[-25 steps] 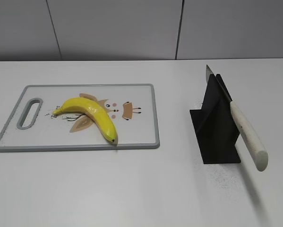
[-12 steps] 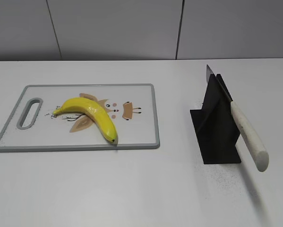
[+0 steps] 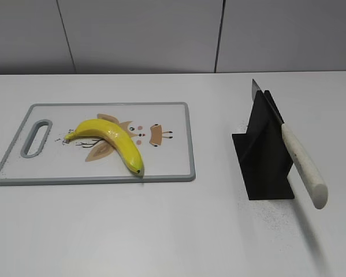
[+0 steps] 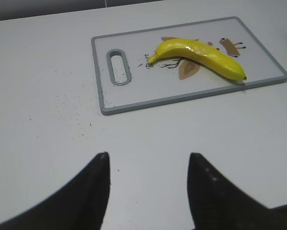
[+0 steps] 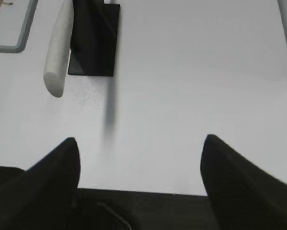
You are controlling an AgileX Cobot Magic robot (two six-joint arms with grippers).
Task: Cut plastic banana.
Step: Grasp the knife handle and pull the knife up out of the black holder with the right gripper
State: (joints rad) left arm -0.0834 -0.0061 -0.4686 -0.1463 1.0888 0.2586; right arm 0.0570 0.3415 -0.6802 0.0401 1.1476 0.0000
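The middle of the knife's white handle (image 3: 302, 160) (image 5: 60, 48) sticks out from the black stand, and my right gripper needs to go there next and close on it.
A yellow plastic banana (image 3: 109, 138) lies on a grey-rimmed cutting board (image 3: 173, 173) at the left of the white table; it also shows in the left wrist view (image 4: 200, 55) on the board (image 4: 105, 103). A knife with a white handle (image 3: 302, 164) rests slanted in a black stand (image 3: 264, 158) at the right; the handle (image 5: 57, 52) and stand (image 5: 93, 40) show in the right wrist view. My left gripper (image 4: 148, 158) is open and empty, over bare table short of the board. My right gripper (image 5: 141, 141) is open and empty near the table's front edge, short of the knife. Neither gripper shows in the exterior view.
The white table's front edge (image 5: 181, 191) lies just below my right gripper. Small dark specks dot the table by the board (image 4: 71, 103). A grey panelled wall (image 3: 161, 34) stands behind the table.
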